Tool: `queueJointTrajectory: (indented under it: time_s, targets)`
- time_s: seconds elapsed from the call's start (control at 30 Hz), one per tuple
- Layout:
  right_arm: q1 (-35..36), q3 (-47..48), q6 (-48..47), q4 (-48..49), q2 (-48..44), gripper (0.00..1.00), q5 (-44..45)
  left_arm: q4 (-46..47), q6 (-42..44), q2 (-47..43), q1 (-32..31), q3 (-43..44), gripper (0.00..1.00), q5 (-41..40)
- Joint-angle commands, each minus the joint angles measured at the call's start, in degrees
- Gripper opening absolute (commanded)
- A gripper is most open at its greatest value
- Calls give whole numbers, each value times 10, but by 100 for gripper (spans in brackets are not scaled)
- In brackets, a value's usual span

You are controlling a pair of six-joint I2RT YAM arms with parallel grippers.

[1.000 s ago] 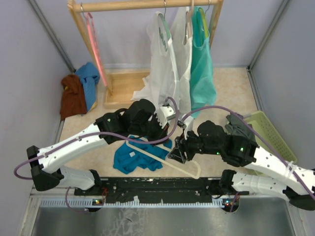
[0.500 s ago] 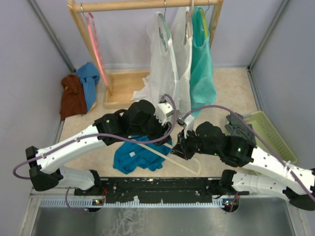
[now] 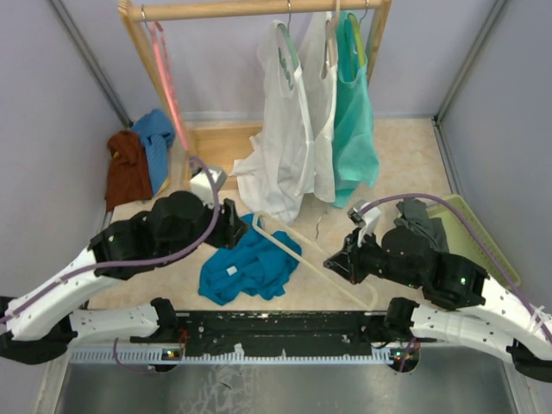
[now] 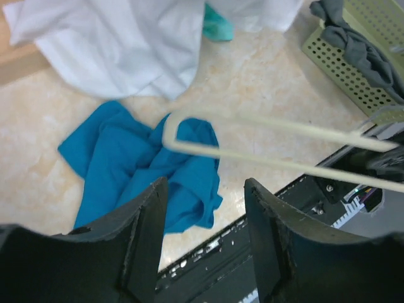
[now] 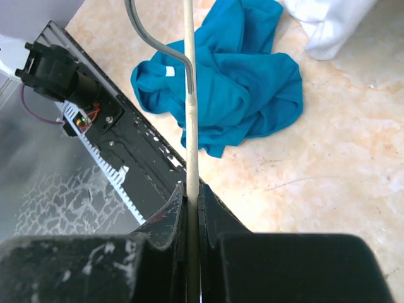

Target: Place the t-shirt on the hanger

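I will next lower my left gripper to the fold (image 3: 222, 276) beside the white label of the deep teal-blue t-shirt and close it there.
The deep teal-blue t-shirt (image 3: 246, 267) lies crumpled on the floor near the front, its white label showing; it also shows in the left wrist view (image 4: 142, 164) and the right wrist view (image 5: 237, 85). The cream hanger (image 3: 315, 263) is lifted slantwise over the shirt's right side. My right gripper (image 3: 339, 260) is shut on the hanger's bar (image 5: 189, 107), with the silver hook (image 5: 148, 41) beside it. My left gripper (image 3: 235, 226) is open and empty, just left of the hanger's far end (image 4: 271, 142) and above the shirt.
A wooden rack (image 3: 259, 9) at the back holds white garments (image 3: 293, 129), a mint tank top (image 3: 354, 116) and a pink hanger (image 3: 166, 82). Brown and blue cloths (image 3: 138, 159) lie at the left. A green basket (image 3: 483, 237) with a grey cloth (image 3: 417, 220) stands at the right.
My left arm has drawn back to the left, away from the hanger, with its jaws open. My right gripper has shifted right and nearer with the hanger in it.
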Motion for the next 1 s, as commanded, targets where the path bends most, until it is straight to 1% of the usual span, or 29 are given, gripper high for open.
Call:
queueJointTrajectory:
  time_s: [0.0,0.1,0.2,0.27,0.33,0.47,0.53,0.57,0.6,0.63,0.67,0.7,0.77,0.8,0.87,0.97]
  targets:
    - [5,29,14,-42,-28,0,41,-100,-137,-63,-1,-94,57,-44]
    - [4,34,12,-52,-33,0,48,-132,-202,-88,-1,-152,56,-29]
    - [4,39,4,-52,-28,0,53,-162,-252,-74,-1,-185,56,2]
    - [5,38,0,-49,-24,0,57,-186,-289,-55,-1,-194,57,12]
    - [5,35,-3,-46,-23,0,60,-217,-338,-37,-1,-198,51,13]
    - [5,34,-4,-30,-29,0,54,-268,-446,-16,-1,-213,48,3]
    - [5,38,-2,-25,-28,0,46,-278,-497,-12,-1,-227,47,5]
    - [5,39,-1,-22,-30,0,40,-278,-527,-11,0,-234,48,4]
    - [5,39,-1,-19,-32,0,34,-274,-545,-12,0,-244,51,2]
    - [5,38,-3,-18,-37,0,29,-270,-566,-14,0,-256,59,-5]
    - [5,38,-4,-18,-42,0,28,-270,-589,-16,0,-270,63,-10]
    - [5,38,-7,-18,-47,0,24,-267,-609,-18,2,-287,65,-12]
    - [5,40,-14,-20,-55,0,21,-239,-625,-25,8,-312,62,-11]
    - [5,42,-17,-21,-57,0,18,-229,-636,-26,11,-324,63,-8]
    - [4,47,-24,-21,-62,0,10,-203,-626,-20,28,-338,62,3]
    - [5,50,-31,-17,-67,0,-1,-212,-627,8,42,-333,62,-8]
